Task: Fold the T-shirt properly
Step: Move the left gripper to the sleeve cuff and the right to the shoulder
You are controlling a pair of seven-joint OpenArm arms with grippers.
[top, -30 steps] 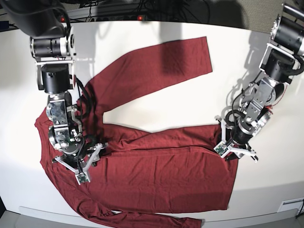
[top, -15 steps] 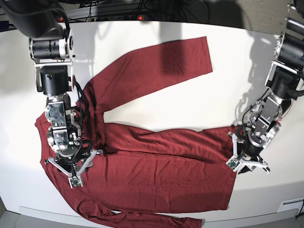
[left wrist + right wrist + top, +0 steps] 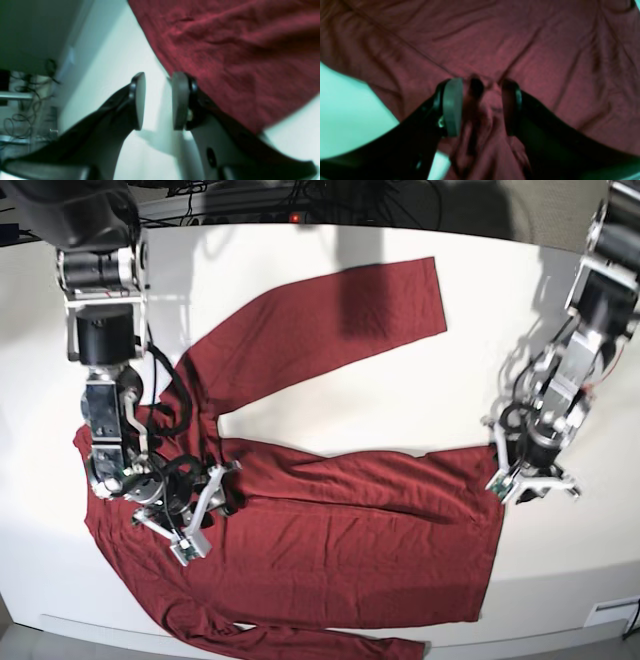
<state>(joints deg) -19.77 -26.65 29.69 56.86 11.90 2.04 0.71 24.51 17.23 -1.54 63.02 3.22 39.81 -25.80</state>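
Next, my right gripper closes on the near sleeve's shoulder end (image 3: 171,384), at the outer edge of the dark red T-shirt.
The dark red T-shirt (image 3: 350,530) lies spread flat on the white table (image 3: 400,410), with one sleeve stretched toward the far edge. My left gripper (image 3: 533,488) is at the shirt's right hem corner. In the left wrist view the gripper (image 3: 159,75) is open, with bare table between the pads and one finger (image 3: 180,100) touching the shirt's edge (image 3: 225,37). My right gripper (image 3: 205,510) is low over the shirt near the armpit. In the right wrist view it (image 3: 482,82) is open, with a raised ridge of shirt fabric (image 3: 495,37) between the fingers.
Cables and a power strip (image 3: 290,215) run along the table's far edge. The front table edge (image 3: 300,635) is just below the shirt's lower sleeve. A white box (image 3: 612,612) sits off the front right corner.
The left gripper moved right off the hem corner, and the corner now lies further right. The right gripper swung right and turned over the shirt's left side.
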